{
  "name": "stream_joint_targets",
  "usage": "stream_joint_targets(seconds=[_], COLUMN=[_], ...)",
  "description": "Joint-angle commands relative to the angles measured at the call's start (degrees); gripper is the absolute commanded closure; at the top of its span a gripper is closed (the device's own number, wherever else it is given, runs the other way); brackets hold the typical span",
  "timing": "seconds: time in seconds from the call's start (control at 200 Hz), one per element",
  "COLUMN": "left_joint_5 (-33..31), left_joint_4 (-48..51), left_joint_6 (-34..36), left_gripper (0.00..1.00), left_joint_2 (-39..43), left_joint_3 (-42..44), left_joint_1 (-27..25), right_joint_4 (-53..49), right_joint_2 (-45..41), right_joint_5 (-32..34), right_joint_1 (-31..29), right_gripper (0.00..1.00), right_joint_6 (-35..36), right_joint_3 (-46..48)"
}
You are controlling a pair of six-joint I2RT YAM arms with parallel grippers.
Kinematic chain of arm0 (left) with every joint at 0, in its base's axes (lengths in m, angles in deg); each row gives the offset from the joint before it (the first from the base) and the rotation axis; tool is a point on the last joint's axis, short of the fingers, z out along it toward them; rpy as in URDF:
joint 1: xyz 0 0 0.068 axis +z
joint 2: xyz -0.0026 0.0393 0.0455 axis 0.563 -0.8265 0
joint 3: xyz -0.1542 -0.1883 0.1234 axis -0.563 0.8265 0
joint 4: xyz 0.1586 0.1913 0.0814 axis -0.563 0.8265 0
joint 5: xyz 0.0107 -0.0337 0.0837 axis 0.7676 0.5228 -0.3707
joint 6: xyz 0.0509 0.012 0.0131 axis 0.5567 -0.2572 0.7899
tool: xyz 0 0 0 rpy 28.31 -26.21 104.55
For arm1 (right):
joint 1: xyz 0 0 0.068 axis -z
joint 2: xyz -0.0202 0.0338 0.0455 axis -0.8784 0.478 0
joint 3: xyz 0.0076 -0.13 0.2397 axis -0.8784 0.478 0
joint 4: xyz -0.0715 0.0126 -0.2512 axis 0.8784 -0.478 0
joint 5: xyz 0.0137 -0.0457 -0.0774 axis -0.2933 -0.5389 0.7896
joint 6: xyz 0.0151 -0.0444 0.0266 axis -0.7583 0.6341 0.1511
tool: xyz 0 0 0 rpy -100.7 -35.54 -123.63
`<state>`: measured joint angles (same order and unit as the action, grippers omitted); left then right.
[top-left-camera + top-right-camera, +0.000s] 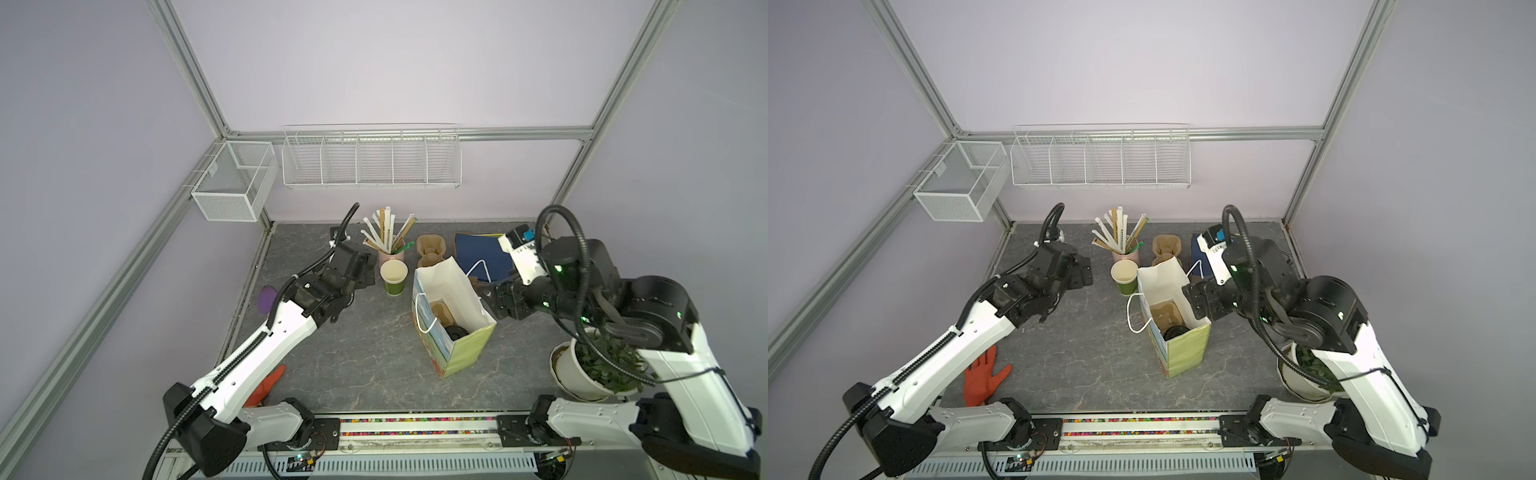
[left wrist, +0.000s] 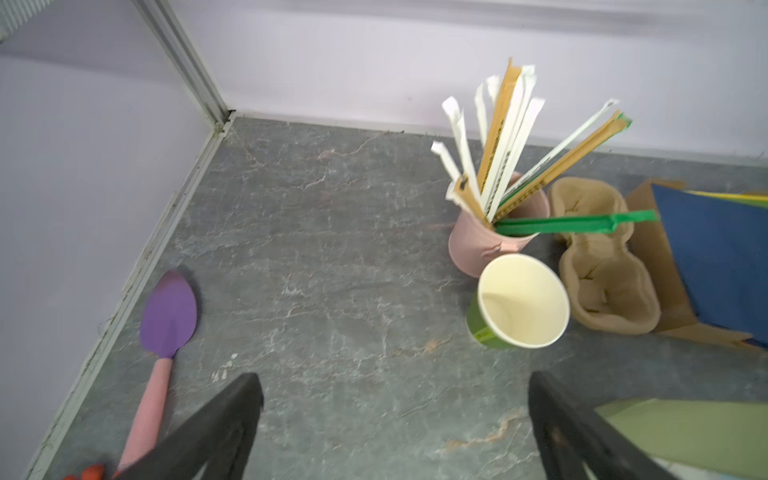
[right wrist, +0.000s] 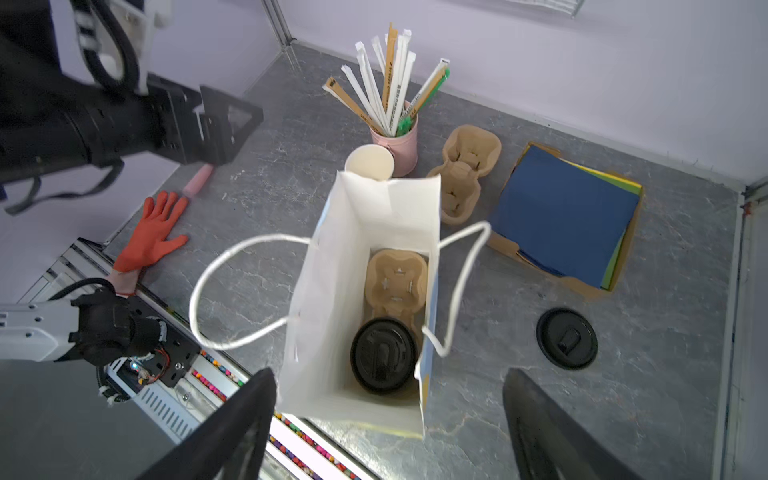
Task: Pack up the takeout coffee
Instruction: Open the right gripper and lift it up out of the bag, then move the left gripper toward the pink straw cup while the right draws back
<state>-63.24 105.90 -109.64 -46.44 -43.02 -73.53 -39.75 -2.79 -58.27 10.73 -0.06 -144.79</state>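
Observation:
My left gripper is to go to the pink cup next and close on the upper end of a white wrapped straw (image 1: 374,215) (image 2: 490,88) at its back.
The takeout coffee (image 3: 382,355) stands inside the white paper bag (image 3: 332,291), seated in a brown pulp carrier (image 3: 397,278). Only its black lid shows; the cup's wall is hidden. In both top views the lid (image 1: 456,332) (image 1: 1174,332) sits at the bag's near end. My right gripper (image 3: 388,378) is open, above the bag's right rim (image 1: 496,301), holding nothing. My left gripper (image 2: 392,378) is open and empty over bare table left of the green paper cup (image 2: 519,303), well away from the bag (image 1: 361,270).
A pink cup of wrapped straws (image 1: 388,245), spare pulp carriers (image 1: 430,249) and a box of coloured paper (image 1: 484,253) line the back. A loose black lid (image 3: 566,337) lies right of the bag. Orange glove (image 1: 984,378), purple spatula (image 2: 168,311) and potted plant (image 1: 594,365) sit at the sides.

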Motion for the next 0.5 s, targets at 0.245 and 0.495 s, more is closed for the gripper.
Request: stream_joint_targets(seconds=[0.245, 0.495], left_joint_5=[10.6, 1.6], left_joint_4=[-2.3, -1.3], left_joint_6=[-4.2, 1.0], left_gripper=[0.04, 0.07], left_joint_2=[-18.8, -29.0], left_joint_3=[-14.8, -26.9], left_joint_1=[0.2, 0.3], right_joint_4=[6.5, 7.5], right_joint_2=[-17.1, -21.6], right_joint_5=[9.9, 10.0], right_joint_1=[0.1, 0.1], right_gripper=[0.12, 0.12], right_joint_6=[0.7, 0.0], right_joint_3=[19.4, 26.5])
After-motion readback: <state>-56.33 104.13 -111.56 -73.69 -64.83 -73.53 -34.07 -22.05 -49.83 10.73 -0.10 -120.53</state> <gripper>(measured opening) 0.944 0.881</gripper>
